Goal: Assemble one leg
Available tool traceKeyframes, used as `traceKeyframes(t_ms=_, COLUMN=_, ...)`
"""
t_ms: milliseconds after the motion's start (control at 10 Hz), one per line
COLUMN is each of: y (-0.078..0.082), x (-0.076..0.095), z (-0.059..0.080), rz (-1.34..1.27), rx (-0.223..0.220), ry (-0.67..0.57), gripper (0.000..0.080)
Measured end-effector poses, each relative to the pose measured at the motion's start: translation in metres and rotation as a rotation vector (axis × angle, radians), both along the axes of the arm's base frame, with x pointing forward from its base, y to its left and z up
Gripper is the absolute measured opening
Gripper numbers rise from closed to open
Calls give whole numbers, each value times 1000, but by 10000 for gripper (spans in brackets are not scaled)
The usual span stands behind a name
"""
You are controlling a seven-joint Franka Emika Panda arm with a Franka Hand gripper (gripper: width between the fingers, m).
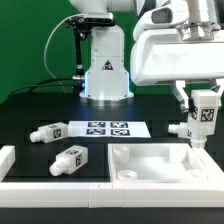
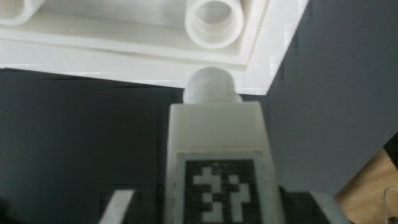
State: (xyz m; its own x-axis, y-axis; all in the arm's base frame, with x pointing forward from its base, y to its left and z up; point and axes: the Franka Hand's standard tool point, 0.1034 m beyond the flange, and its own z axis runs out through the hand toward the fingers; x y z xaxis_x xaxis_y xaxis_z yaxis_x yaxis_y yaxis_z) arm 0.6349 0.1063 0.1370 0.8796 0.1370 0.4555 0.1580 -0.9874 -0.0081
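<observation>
The white leg will stand in the panel's near corner hole (image 1: 199,175) (image 2: 215,18) farthest from the marker board when my gripper lets go of it.
My gripper (image 1: 204,104) is shut on a white leg (image 1: 205,118), holding it upright with its tag facing the camera. The leg's lower tip hangs just above the far right corner of the large white square panel (image 1: 150,152). In the wrist view the leg (image 2: 217,140) runs out from between my fingers (image 2: 125,208), its rounded tip over the panel's edge (image 2: 125,60), close to a round hole (image 2: 215,18). Three more legs lie on the table: one behind the held leg (image 1: 182,130), two at the exterior view's left (image 1: 48,131) (image 1: 70,157).
The marker board (image 1: 107,128) lies in front of the robot base (image 1: 105,70). A white raised border (image 1: 20,170) runs along the table's front and the exterior view's left side. The table is black, with a green backdrop behind.
</observation>
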Motion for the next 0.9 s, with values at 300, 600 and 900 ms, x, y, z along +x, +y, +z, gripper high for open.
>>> traceKeyframes(t_ms=300, y=-1, x=0, z=-13, rz=14, rx=-7, ry=-34, gripper=284)
traceKeyframes(t_ms=600, y=2, x=-4, z=-28, rz=18, rx=-8, ry=-32, gripper=284)
traceKeyframes(t_ms=900, y=3, x=-6, z=-36, rz=22, rx=-10, ry=-27, gripper=284)
